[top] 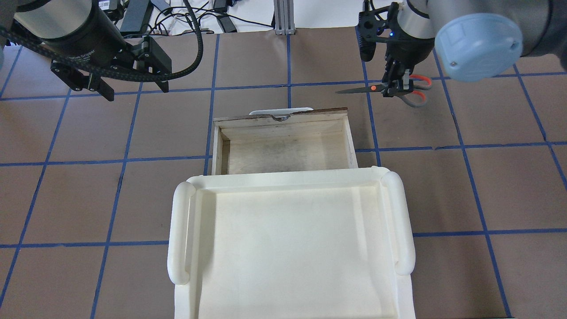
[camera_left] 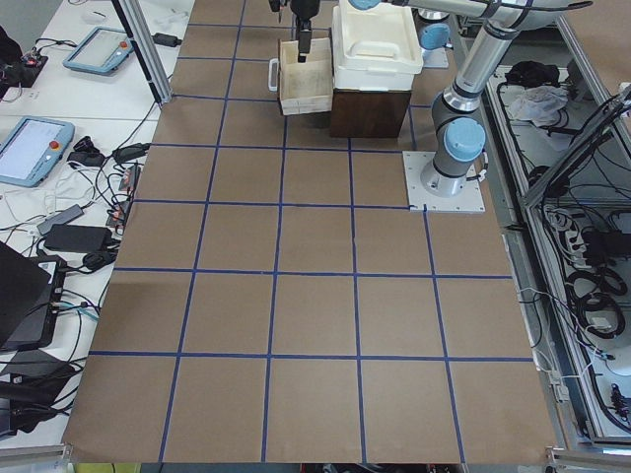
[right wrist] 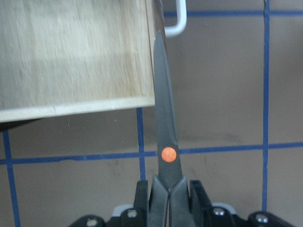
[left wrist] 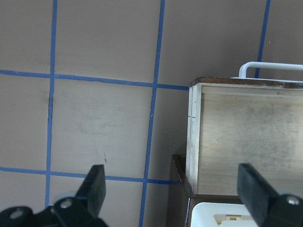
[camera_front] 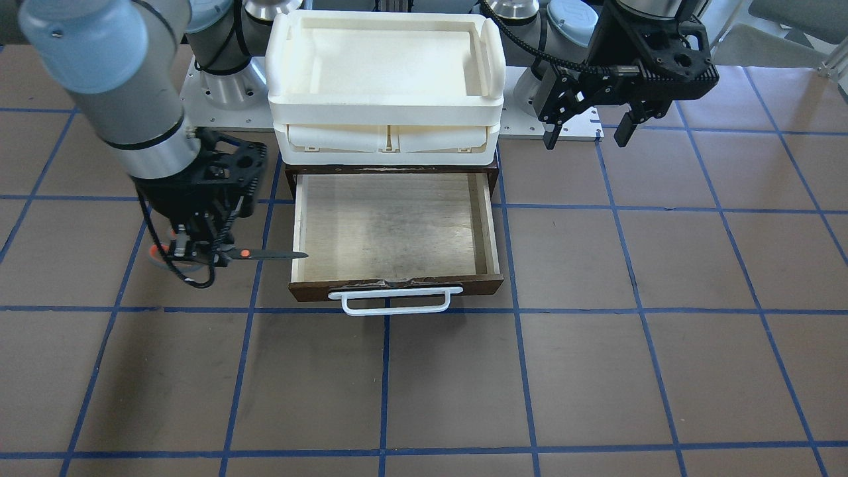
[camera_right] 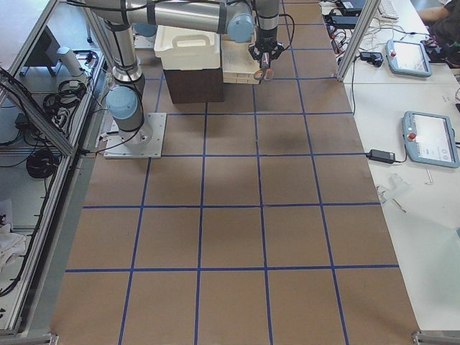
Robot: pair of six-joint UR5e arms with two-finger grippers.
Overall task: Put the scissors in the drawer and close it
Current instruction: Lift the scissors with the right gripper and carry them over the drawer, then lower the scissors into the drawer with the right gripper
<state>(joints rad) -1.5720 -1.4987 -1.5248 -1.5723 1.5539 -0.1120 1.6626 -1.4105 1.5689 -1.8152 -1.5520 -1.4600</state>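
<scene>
Next, my right gripper lets go of the scissors midway across the drawer's plywood bottom [camera_front: 389, 244], slightly closer to the drawer's white bar handle.
The scissors [camera_front: 255, 254] have dark blades, an orange pivot dot and grey handles lined orange-red. My right gripper [camera_front: 199, 255] is shut on them near the pivot and holds them level above the table. Their blade tip points at the drawer's side wall near its front corner. They also show in the overhead view [top: 367, 89] and the right wrist view [right wrist: 163, 118]. The drawer [camera_front: 397, 289] is pulled open, with a white bar handle [camera_front: 396, 302], and nothing lies in its plywood interior. My left gripper [camera_front: 586, 126] is open and empty, beside the drawer's back end.
A cream-white plastic tray unit [camera_front: 384, 106] sits on the dark cabinet above the drawer and hides the drawer's rear in the overhead view [top: 181, 230]. Brown table with blue tape grid all around. Both arm bases stand behind the cabinet.
</scene>
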